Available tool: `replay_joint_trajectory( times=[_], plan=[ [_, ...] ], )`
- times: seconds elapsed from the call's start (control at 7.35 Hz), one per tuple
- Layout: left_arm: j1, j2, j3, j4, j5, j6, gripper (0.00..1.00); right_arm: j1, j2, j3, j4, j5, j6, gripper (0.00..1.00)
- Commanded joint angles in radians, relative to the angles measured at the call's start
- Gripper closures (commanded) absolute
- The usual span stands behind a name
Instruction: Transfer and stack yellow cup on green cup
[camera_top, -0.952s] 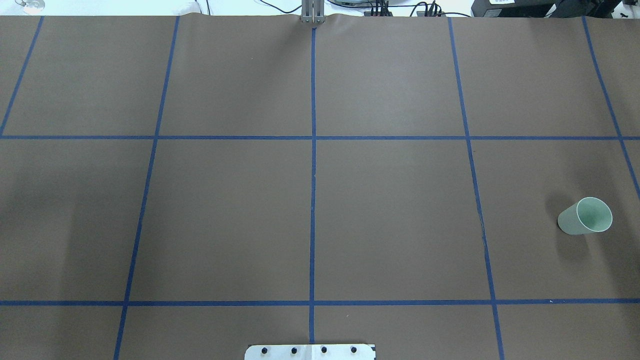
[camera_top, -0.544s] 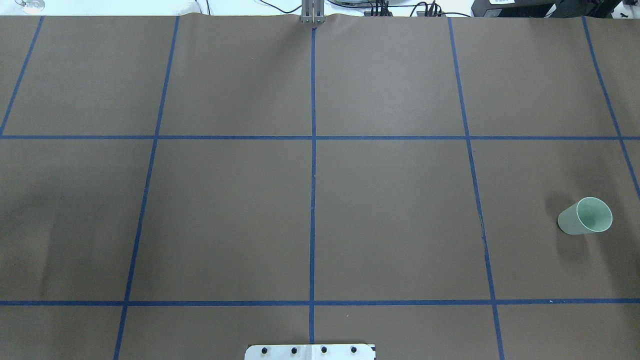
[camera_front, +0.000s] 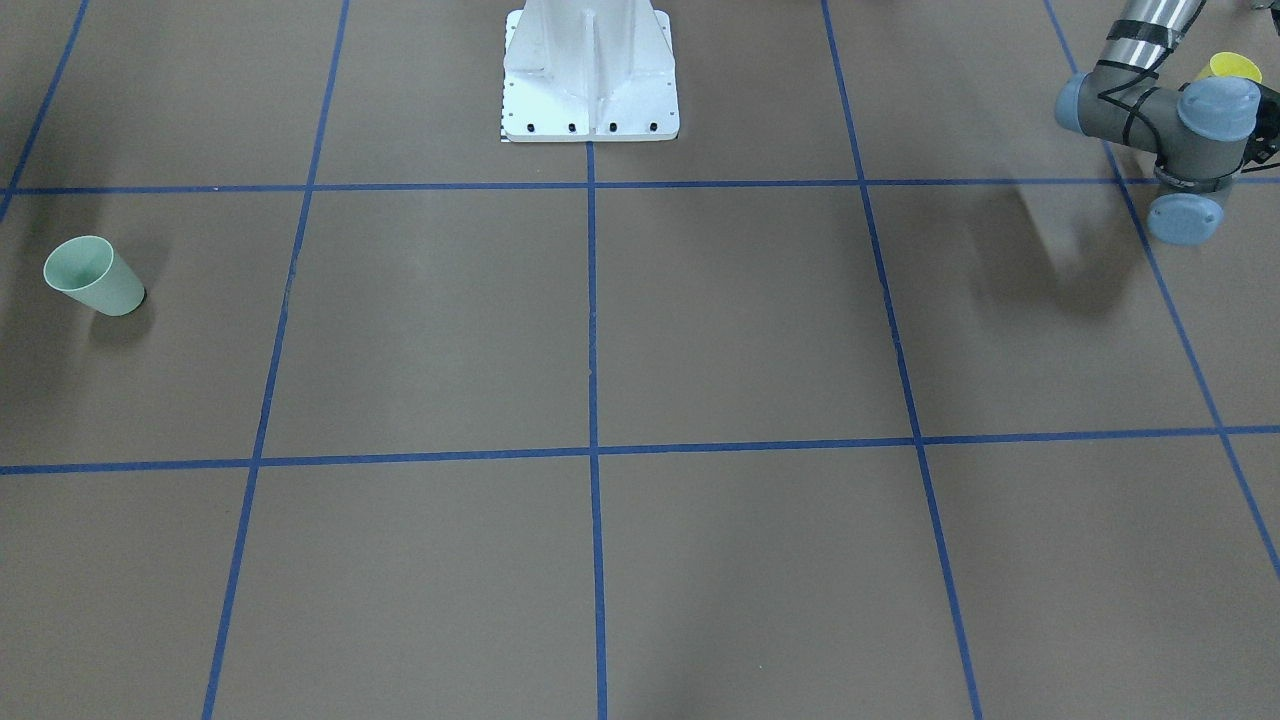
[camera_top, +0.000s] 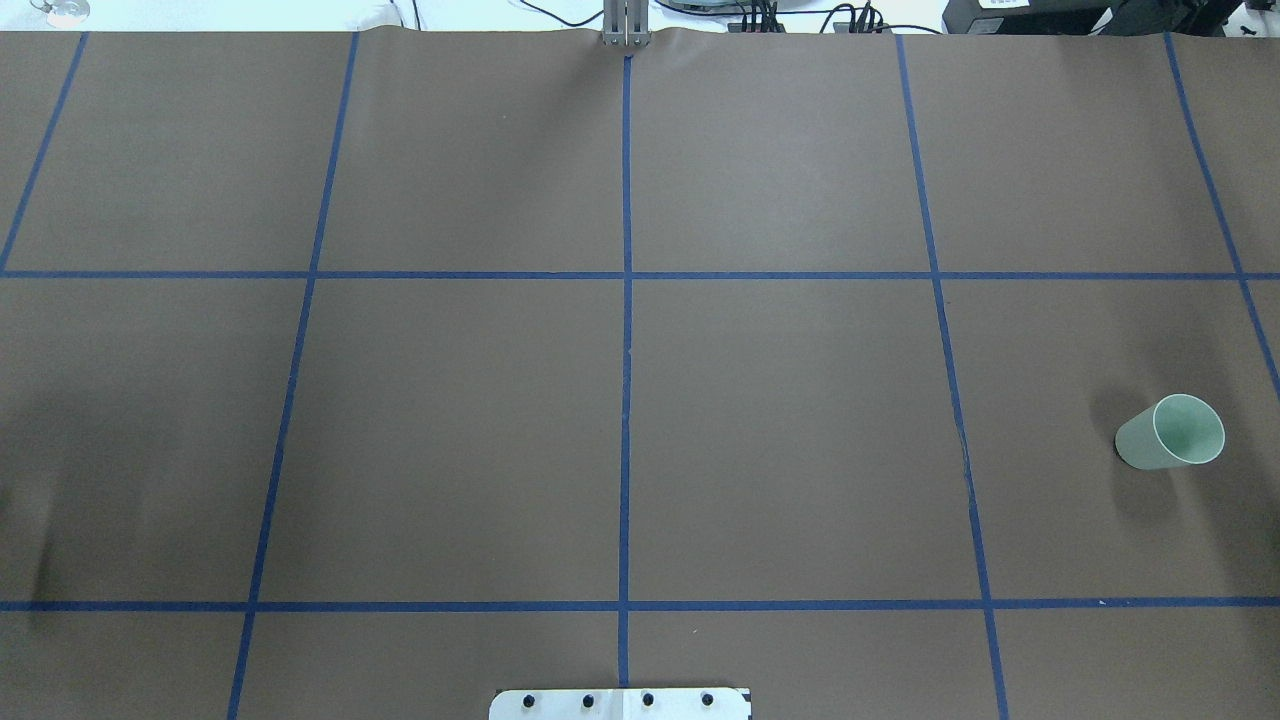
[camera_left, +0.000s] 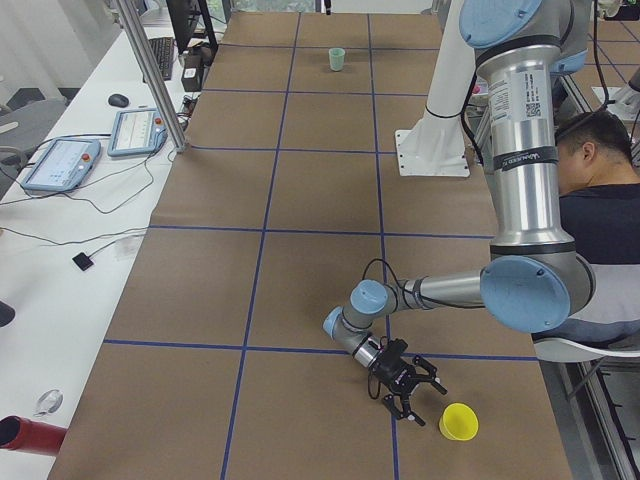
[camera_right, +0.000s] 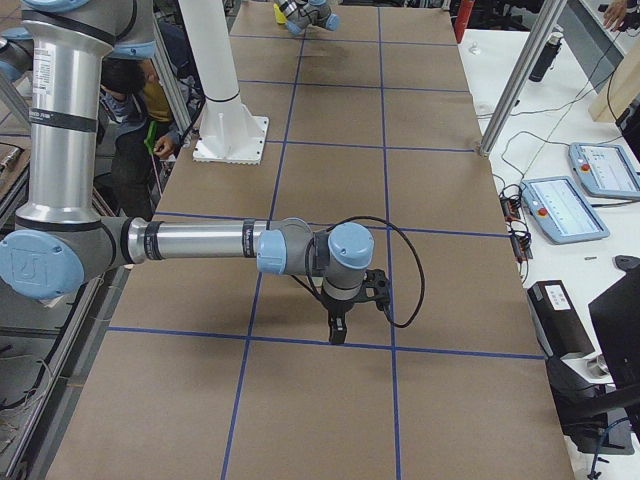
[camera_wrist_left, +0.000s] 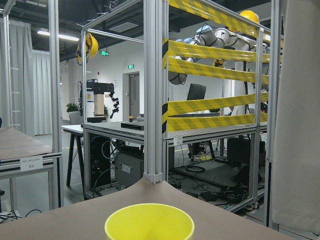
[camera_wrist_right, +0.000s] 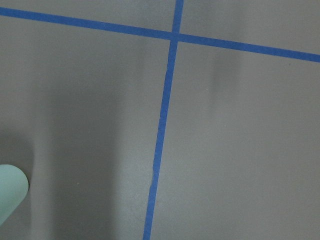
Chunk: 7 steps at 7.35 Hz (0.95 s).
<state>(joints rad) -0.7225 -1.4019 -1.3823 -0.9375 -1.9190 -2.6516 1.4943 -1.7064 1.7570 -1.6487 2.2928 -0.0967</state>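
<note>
The robot's left gripper should next move to the yellow cup's side (camera_front: 1204, 74), below the rim of the yellow cup, and close there.
The yellow cup (camera_left: 459, 421) stands upright near the table's corner on my left side. It also shows in the front view (camera_front: 1228, 67) behind the left arm, and its rim fills the bottom of the left wrist view (camera_wrist_left: 149, 227). My left gripper (camera_left: 428, 405) hangs low just beside it, apart from it; it is open. The green cup (camera_top: 1170, 432) stands upright, far off on my right side (camera_front: 93, 277). My right gripper (camera_right: 337, 333) points down over the table; its state cannot be told. The green cup's edge shows in the right wrist view (camera_wrist_right: 10, 197).
The brown table cover carries a grid of blue tape lines. The white robot pedestal (camera_front: 590, 70) stands at the near-middle edge. A person (camera_left: 600, 190) sits beside the robot. Tablets (camera_left: 60, 160) and cables lie on the white bench beyond the table.
In the overhead view the faint shadow at the left edge has slid down and to the left. The green cup has not moved.
</note>
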Motion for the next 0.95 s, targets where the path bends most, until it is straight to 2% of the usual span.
replay_joint_trajectory(
  times=[0.0,0.27,0.82],
  plan=[
    [0.003,0.003,0.026,-0.040,-0.076,0.004,0.00,-0.008,0.002,0.003,0.001,0.001,-0.001,0.00],
    [0.009,0.009,0.099,-0.082,-0.129,0.005,0.00,-0.011,0.002,0.003,0.001,0.001,-0.001,0.00],
    [0.014,0.017,0.199,-0.156,-0.161,0.005,0.00,-0.023,0.002,0.003,0.001,0.002,-0.001,0.00]
  ],
)
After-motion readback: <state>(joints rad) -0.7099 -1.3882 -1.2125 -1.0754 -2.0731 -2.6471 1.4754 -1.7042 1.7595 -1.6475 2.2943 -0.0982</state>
